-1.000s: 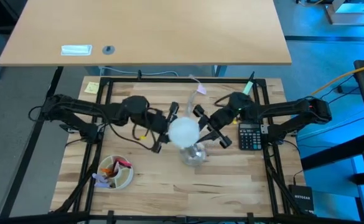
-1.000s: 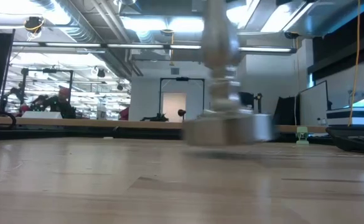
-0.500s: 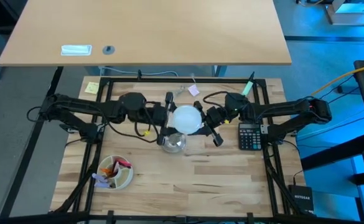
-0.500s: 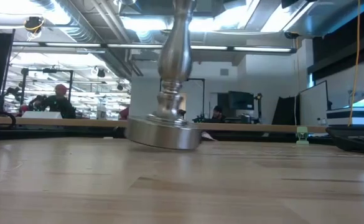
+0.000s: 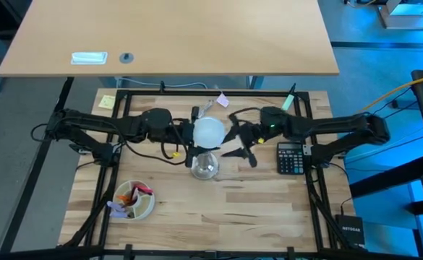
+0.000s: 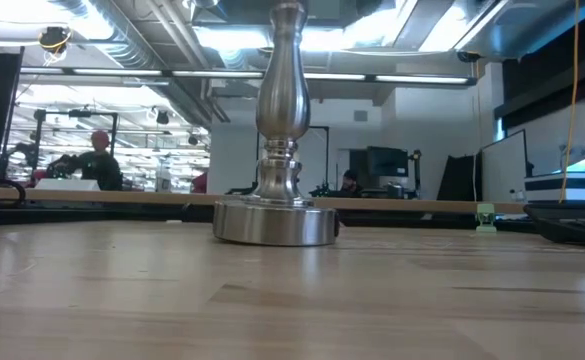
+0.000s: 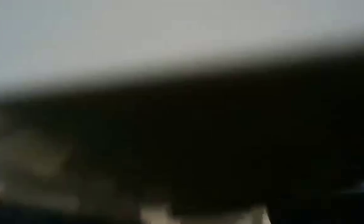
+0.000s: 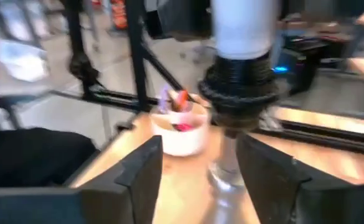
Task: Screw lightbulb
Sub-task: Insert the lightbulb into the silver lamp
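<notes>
The round base of the stand is free and my right gripper is open, so it should grab the silvery stem (image 6: pixel 284 95) and lift the stand before screwing in the bulb.
The white frosted lightbulb (image 5: pixel 209 132) sits in the black socket (image 8: pixel 238 93) on top of the silvery stand (image 6: pixel 277 150). The stand is upright, with its round base (image 6: pixel 275 222) flat on the table. My left gripper (image 5: pixel 194 136) is at the bulb's left side, close against the stand's top. The left wrist view shows only a white and dark blur. My right gripper (image 5: pixel 228 136) is open just right of the bulb, clear of it. In the right wrist view its fingers (image 8: pixel 147 168) stand apart in front of the socket. My left gripper comes level from the table's left at the stand's top, under the bulb's globe. The bulb hides the fingertips from above, so the part held and the kind of hold do not show. The stand stays upright with its base on the table.
A white bowl (image 5: pixel 135 200) of small colourful things sits near left. A black calculator (image 5: pixel 292 157) lies at the right. Sticky notes (image 5: pixel 107 101) lie at the far edge. A black frame (image 5: pixel 309 180) rings the table. There is bare wood at the near middle.
The stand with the bulb was carried, tilted and clear of the table, toward the left and far edges. It now stands upright with its base flat. My right gripper has come off the bulb and moved lower.
</notes>
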